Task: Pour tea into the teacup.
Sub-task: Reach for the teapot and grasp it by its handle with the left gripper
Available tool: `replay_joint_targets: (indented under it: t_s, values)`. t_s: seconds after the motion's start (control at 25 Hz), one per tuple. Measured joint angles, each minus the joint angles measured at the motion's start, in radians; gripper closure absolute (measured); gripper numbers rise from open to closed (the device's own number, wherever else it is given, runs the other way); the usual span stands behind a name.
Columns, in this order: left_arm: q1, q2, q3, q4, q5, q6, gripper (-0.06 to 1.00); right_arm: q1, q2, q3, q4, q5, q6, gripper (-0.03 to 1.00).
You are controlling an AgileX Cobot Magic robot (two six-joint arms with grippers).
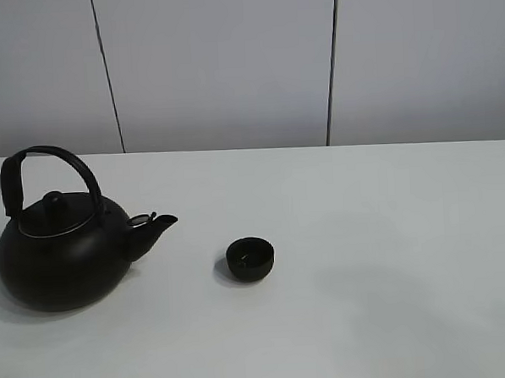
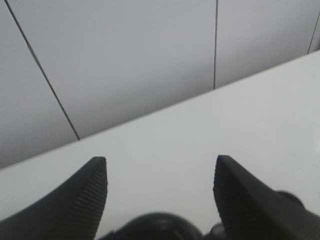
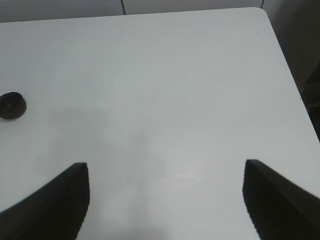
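Next, my left gripper closes on the upright end of the handle (image 1: pixel 12 188) of the black kettle, on the side that is opposite the spout of the kettle.
A small round black teacup (image 1: pixel 250 258) stands on the white table (image 1: pixel 390 232) near the middle. To its left is a large black kettle (image 1: pixel 61 254) with an arched handle (image 1: pixel 60 161), its spout (image 1: pixel 153 226) pointing toward the teacup. Neither gripper shows in the exterior high view. In the left wrist view my left gripper (image 2: pixel 161 160) is open near the kettle, facing the wall. A dark rounded shape (image 2: pixel 150 227) sits low between its fingers; I cannot tell what it is. My right gripper (image 3: pixel 166 165) is open above bare table, with the teacup (image 3: pixel 11 105) far off to one side.
A grey panelled wall (image 1: pixel 229 63) rises behind the table's far edge. The right wrist view shows the table's rounded corner and side edge (image 3: pixel 287 70), with dark floor beyond. White tabletop stretches to the right of the teacup.
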Motion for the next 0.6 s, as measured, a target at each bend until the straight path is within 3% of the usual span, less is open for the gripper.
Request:
replay_joint_targets:
  t_s: [0.16, 0.36, 0.6]
  values:
    - [0.083, 0.000, 0.143, -0.003, -0.052, -0.002, 0.49, 0.000, 0.000, 0.000, 0.000, 0.000, 0.001, 0.39]
    - [0.262, 0.000, 0.271, -0.002, -0.234, 0.013, 0.49, 0.000, 0.000, 0.000, 0.000, 0.000, 0.001, 0.39]
    - [0.432, 0.003, 0.365, 0.001, -0.431, 0.115, 0.49, 0.000, 0.000, 0.000, 0.000, 0.000, 0.001, 0.39]
